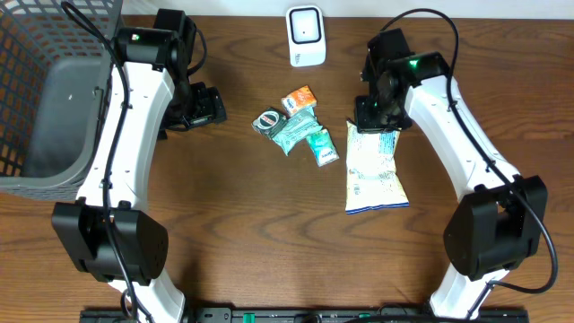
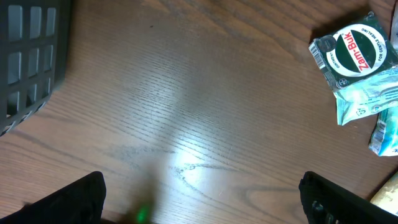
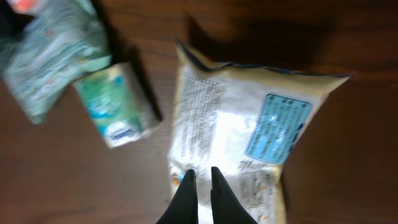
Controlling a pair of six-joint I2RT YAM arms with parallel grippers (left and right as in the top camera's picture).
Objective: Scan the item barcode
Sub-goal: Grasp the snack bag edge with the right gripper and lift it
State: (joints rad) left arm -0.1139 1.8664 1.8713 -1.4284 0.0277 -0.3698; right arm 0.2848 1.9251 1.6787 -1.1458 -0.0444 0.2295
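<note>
My right gripper needs to open its closed fingers, which are over the flat side of the snack bag, and pinch the bag's side edge [image 1: 395, 145] by the blue label before scanning.
A white and yellow snack bag [image 1: 375, 170] lies on the wooden table right of centre, printed back up with a blue label [image 3: 277, 127]. My right gripper [image 1: 375, 121] sits at the bag's top edge, and in the right wrist view its black fingers [image 3: 200, 174] are pinched together above the bag [image 3: 211, 118]. A white barcode scanner [image 1: 305, 36] stands at the table's back centre. My left gripper [image 1: 202, 106] hovers open over bare wood left of the items, its fingers [image 2: 74, 199] spread wide with nothing between them.
A cluster of small items lies mid-table: a Zam-Buk pack [image 1: 267, 120], an orange packet [image 1: 300, 98] and teal packets [image 1: 294, 131]. A green and white pack [image 3: 115, 106] lies beside the bag. A dark mesh basket [image 1: 54, 99] fills the far left.
</note>
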